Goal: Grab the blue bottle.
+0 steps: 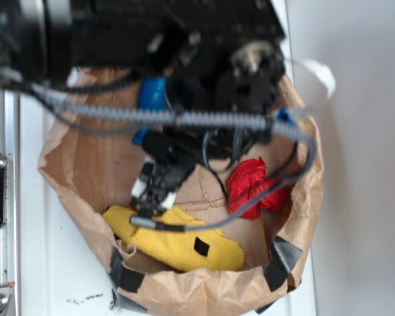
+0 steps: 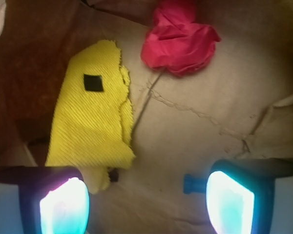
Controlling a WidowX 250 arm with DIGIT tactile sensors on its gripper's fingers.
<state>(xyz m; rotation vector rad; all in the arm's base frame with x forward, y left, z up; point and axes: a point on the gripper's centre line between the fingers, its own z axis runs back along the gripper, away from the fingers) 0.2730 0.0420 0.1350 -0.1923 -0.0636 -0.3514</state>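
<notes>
I should pass the narrow neck to the wide body (image 1: 153,92) of the blue bottle and grip its middle.
In the exterior view the blue bottle (image 1: 153,94) lies at the back of the brown paper bag (image 1: 66,171), mostly covered by the black arm. In the wrist view only its narrow neck with flared lip (image 2: 192,184) shows, poking out from behind the right finger (image 2: 229,202). My gripper (image 2: 146,195) is open, with bare bag floor between the fingers. The bottle's neck lies just inside the right finger, and I cannot tell whether they touch. The exterior view puts the gripper (image 1: 151,192) high, near the bag's mouth, well above the yellow cloth.
A yellow cloth (image 2: 90,122) with a black square patch lies left of the gripper, well below the left finger (image 2: 63,207). A crumpled red cloth (image 2: 178,41) lies ahead. The bag's rolled walls (image 1: 296,217) ring everything. Grey cables (image 1: 184,118) cross above.
</notes>
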